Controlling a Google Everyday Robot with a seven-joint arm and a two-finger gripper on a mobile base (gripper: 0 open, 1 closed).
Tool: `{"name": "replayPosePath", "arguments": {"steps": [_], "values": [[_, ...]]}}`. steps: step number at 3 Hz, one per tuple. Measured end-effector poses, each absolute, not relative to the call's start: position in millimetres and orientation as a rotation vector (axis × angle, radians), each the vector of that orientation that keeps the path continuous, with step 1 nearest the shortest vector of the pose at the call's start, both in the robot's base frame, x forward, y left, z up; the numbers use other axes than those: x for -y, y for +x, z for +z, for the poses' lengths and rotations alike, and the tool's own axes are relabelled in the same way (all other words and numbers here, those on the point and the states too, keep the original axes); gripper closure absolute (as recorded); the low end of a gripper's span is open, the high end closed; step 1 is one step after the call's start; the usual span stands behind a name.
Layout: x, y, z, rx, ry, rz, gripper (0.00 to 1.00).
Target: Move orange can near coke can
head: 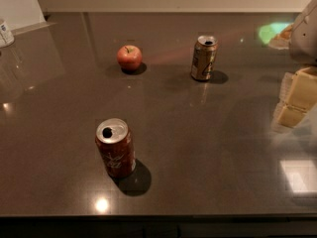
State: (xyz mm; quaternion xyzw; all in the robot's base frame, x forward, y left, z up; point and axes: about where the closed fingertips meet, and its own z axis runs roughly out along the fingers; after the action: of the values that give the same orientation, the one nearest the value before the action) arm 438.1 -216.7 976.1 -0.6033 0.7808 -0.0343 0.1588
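Next, my gripper grips the upper body of the orange can (204, 52), below its silver top.
The orange can (204, 58) stands upright at the back middle-right of the dark table; its body is gold-brown with a silver top. The coke can (115, 148), red with white script, stands upright near the front edge, left of centre. The two cans are far apart. My gripper (295, 97) is at the right edge of the view, pale yellow pads below a grey arm, to the right of the orange can and well apart from it. It holds nothing that I can see.
A red apple (129, 58) sits at the back, left of the orange can. A white object (5, 32) shows at the far left edge. The table's front edge (158, 215) runs just below the coke can. A wall runs behind the table.
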Motion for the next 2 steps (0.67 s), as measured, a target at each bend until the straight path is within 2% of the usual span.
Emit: {"name": "replayPosePath", "arguments": {"steps": [2], "values": [[217.2, 443.8, 979.8, -2.243, -1.675, -0.11, 0.0]]}}
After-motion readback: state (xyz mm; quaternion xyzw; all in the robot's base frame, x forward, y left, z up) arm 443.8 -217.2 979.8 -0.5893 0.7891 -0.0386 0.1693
